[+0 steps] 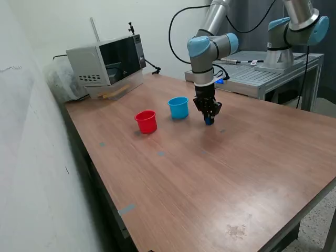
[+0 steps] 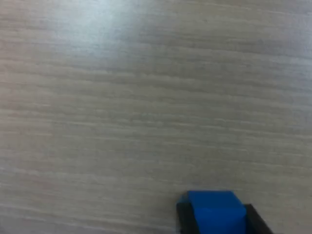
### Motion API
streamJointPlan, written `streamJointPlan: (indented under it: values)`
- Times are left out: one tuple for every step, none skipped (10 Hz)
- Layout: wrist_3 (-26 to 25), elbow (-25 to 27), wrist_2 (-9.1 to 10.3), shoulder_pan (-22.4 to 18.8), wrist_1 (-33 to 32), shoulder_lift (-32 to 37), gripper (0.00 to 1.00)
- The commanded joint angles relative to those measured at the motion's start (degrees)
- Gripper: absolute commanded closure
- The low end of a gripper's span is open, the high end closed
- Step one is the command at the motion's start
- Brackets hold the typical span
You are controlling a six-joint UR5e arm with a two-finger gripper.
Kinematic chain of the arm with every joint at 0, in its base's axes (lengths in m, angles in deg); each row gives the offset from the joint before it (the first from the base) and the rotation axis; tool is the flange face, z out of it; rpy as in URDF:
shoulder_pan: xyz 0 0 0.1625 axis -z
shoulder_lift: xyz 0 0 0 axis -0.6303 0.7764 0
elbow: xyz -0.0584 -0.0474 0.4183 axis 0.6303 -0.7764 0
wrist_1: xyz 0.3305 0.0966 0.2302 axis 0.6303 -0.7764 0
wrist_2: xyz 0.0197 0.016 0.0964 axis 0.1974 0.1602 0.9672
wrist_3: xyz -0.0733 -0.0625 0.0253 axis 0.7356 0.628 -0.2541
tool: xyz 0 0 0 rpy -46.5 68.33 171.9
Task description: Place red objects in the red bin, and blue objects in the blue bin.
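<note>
My gripper is to let go of the blue cube, now held just above the table, inside the open blue bin (image 1: 179,105) that stands next to the red bin.
My gripper (image 1: 209,119) hangs just above the wooden table, to the exterior view's right of the blue bin (image 1: 178,107). It is shut on a small dark blue cube (image 1: 209,121), which shows between the two black fingertips in the wrist view as a blue cube (image 2: 215,210). The red bin (image 1: 146,122), a small red cup, stands upright to the exterior view's left of the light blue cup. Red objects do not show in the wrist view.
A microwave (image 1: 107,62) sits at the back of the table toward the exterior view's left. My own arm's base on a metal stand (image 1: 273,68) is behind the table at the right. A white wall (image 1: 31,157) borders the table's left edge.
</note>
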Motion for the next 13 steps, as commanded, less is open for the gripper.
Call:
streamJointPlan:
  values:
    - [0.1, -0.2, -0.09, -0.1, 0.0, 0.1, 1.0]
    - [0.6, -0.3, -0.01, 0.0, 0.1, 0.9, 1.0]
    - [2.2, -0.4, -0.09, 0.9, 0.4, 3.0, 1.0]
    - [2.4, -1.0, -0.09, 2.0, 0.6, 4.5, 1.0]
    - [2.7, -1.5, -0.18, 3.2, 0.7, 5.6, 1.0]
    - [3.8, -1.6, -0.35, 5.1, 0.8, 6.7, 1.0]
    - [4.0, -1.7, -0.53, 6.6, 0.8, 7.3, 1.0]
    - [4.1, -1.9, -0.62, 8.2, 0.8, 7.8, 1.0]
    - [4.4, -2.3, -0.62, 9.7, 0.8, 7.8, 1.0]
    - [4.5, -2.4, -0.62, 11.3, 0.8, 7.8, 1.0]
    - [4.5, -2.4, -0.71, 12.3, 0.8, 7.8, 1.0]
    - [4.5, -2.3, -0.71, 12.9, 0.8, 7.8, 1.0]
    - [4.5, -2.1, -1.4, 13.4, 0.8, 7.8, 1.0]
